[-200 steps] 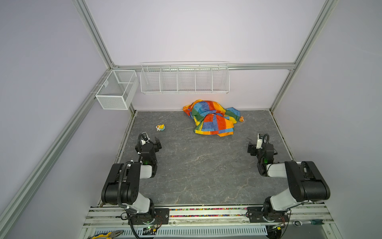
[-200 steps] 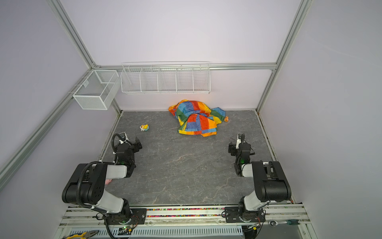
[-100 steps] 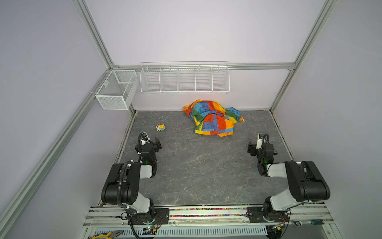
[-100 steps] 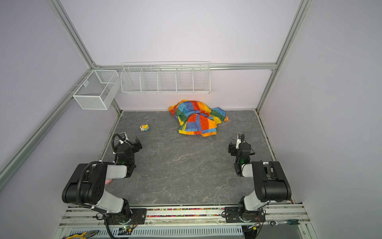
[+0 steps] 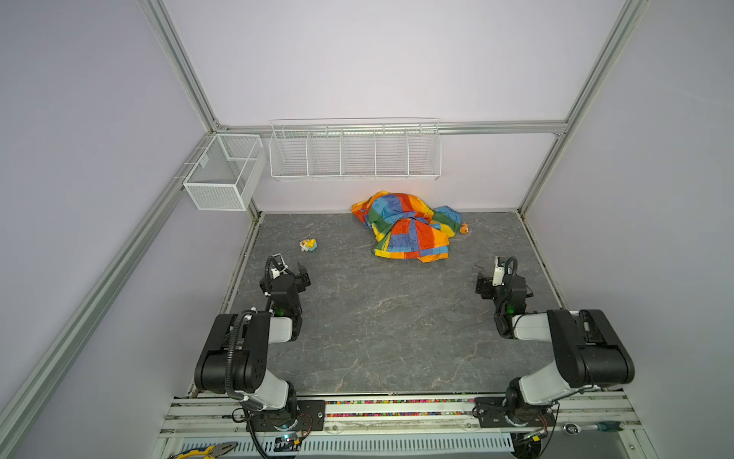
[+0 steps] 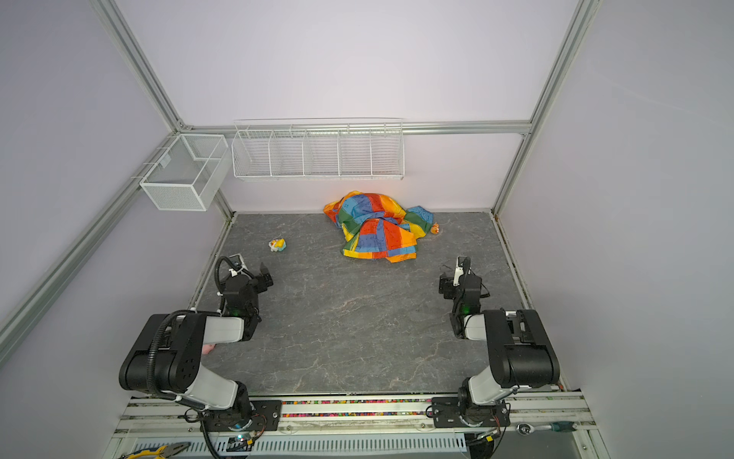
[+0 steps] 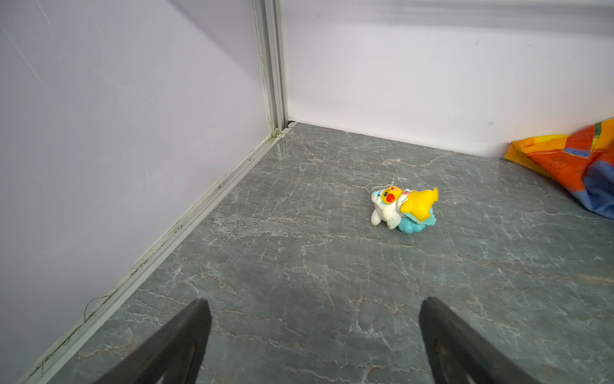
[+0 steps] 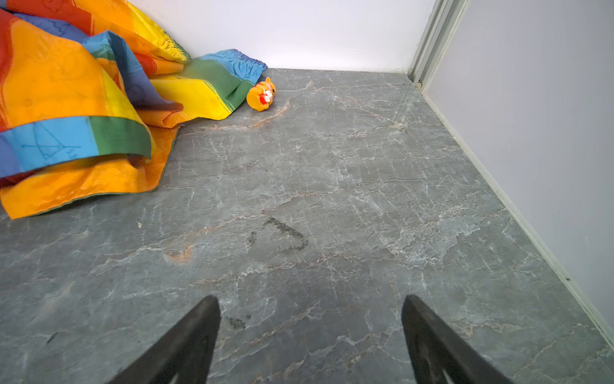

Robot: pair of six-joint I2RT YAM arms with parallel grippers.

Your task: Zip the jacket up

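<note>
My right gripper is going to close on the jacket's near fold, at the yellow and green corner (image 5: 444,243) (image 8: 124,118) on the side of the small orange toy.
The jacket (image 5: 409,226) lies crumpled in a heap against the back wall, right of centre, in both top views (image 6: 377,232). Its patches are red, orange, yellow, green and blue. The left wrist view catches only one orange and blue edge of the jacket (image 7: 571,156). In the right wrist view the jacket (image 8: 66,99) fills one corner. My left gripper (image 5: 292,274) (image 7: 312,302) rests low near the left wall, open and empty. Near the right wall my right gripper (image 5: 492,278) (image 8: 310,299) is also open and empty. Both stand well short of the jacket.
A yellow, white and blue toy figure (image 5: 308,244) (image 7: 403,211) lies ahead of the left gripper. A small orange toy (image 5: 463,228) (image 8: 261,94) sits against the jacket's right sleeve. A mesh box (image 5: 222,171) and a wire shelf (image 5: 353,153) hang on the walls.
</note>
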